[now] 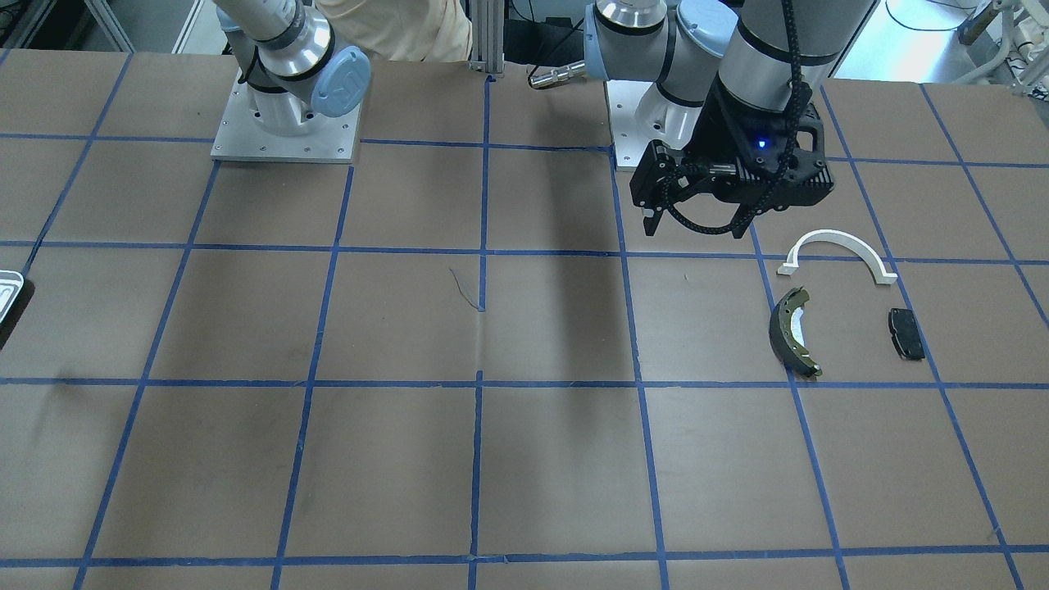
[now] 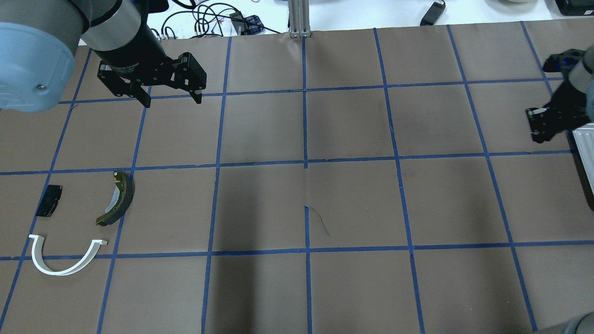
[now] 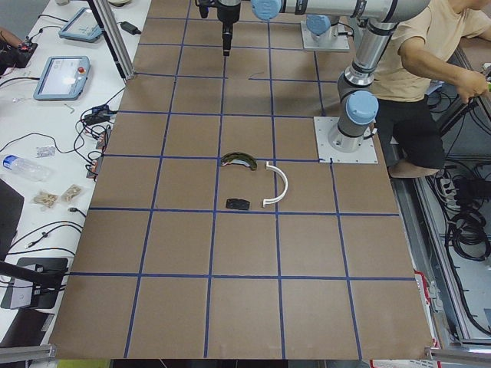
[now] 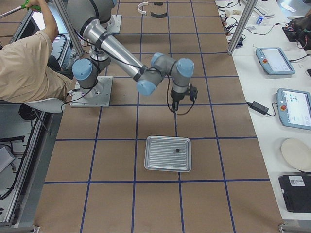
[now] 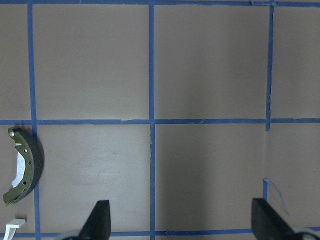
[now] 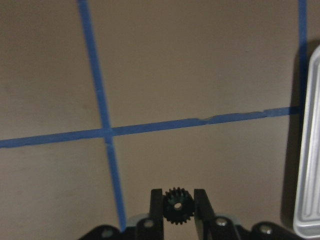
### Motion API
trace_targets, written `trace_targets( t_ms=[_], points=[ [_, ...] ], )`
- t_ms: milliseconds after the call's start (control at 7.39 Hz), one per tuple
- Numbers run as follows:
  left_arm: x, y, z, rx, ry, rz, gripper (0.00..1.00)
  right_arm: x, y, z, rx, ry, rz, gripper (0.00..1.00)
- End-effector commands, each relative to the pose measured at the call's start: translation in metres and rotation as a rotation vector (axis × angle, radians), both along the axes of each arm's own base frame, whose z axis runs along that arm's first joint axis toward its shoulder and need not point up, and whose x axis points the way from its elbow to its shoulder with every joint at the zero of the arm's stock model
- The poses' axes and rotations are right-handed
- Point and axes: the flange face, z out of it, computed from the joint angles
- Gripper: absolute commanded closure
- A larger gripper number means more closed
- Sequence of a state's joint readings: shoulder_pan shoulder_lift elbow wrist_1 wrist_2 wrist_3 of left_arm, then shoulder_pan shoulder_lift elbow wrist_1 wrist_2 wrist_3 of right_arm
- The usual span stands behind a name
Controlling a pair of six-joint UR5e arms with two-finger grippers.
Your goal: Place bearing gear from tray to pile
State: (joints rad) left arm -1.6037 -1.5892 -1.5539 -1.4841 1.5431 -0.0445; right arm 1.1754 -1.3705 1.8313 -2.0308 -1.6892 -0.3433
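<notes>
The robot's right gripper will release the bearing gear on the bare brown table (image 1: 510, 321) next to the broken end of the blue tape. The gear is held just beside the tray now.
My right gripper (image 6: 176, 214) is shut on a small black toothed bearing gear (image 6: 176, 205) and holds it above the brown table, just beside the tray (image 6: 311, 150). The ridged tray (image 4: 167, 153) lies below that arm, with one small dark part (image 4: 178, 150) in it. The pile sits far off on my left side: a white half-ring arch (image 2: 60, 272), a brake shoe (image 2: 118, 199) and a black pad (image 2: 48, 200). My left gripper (image 2: 171, 99) is open and empty, hovering beyond the pile.
The table is brown with a blue tape grid. The arm bases (image 1: 285, 123) stand at the robot's edge. An operator (image 4: 24, 63) sits behind the robot. Tablets and cables (image 4: 277, 60) lie on the bench past the far edge.
</notes>
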Motion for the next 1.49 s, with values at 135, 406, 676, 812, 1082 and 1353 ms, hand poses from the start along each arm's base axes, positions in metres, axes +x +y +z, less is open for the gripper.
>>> trace_targets(
  t_ms=[135,406,676,812,1082,1353],
  points=[
    [0.000,0.000,0.000,0.001,0.000,0.001,0.00,0.294,0.046,-0.029,-0.032,-0.033,0.212,1.00],
    [0.000,0.000,0.000,0.001,0.000,0.001,0.00,0.404,0.071,-0.076,-0.089,-0.086,0.255,1.00],
    [0.000,0.000,0.001,-0.001,0.000,0.001,0.00,0.465,0.102,-0.094,-0.059,-0.191,0.179,1.00],
    [0.000,0.000,0.002,-0.004,0.000,0.001,0.00,0.483,0.106,-0.105,-0.060,-0.214,0.185,1.00],
    [-0.001,0.000,0.001,-0.002,0.001,-0.001,0.00,0.495,0.105,-0.118,-0.106,-0.235,0.222,0.64],
    [0.001,-0.003,-0.002,0.004,-0.002,0.002,0.00,0.488,0.083,-0.095,-0.246,-0.261,0.299,0.00]
  ],
)
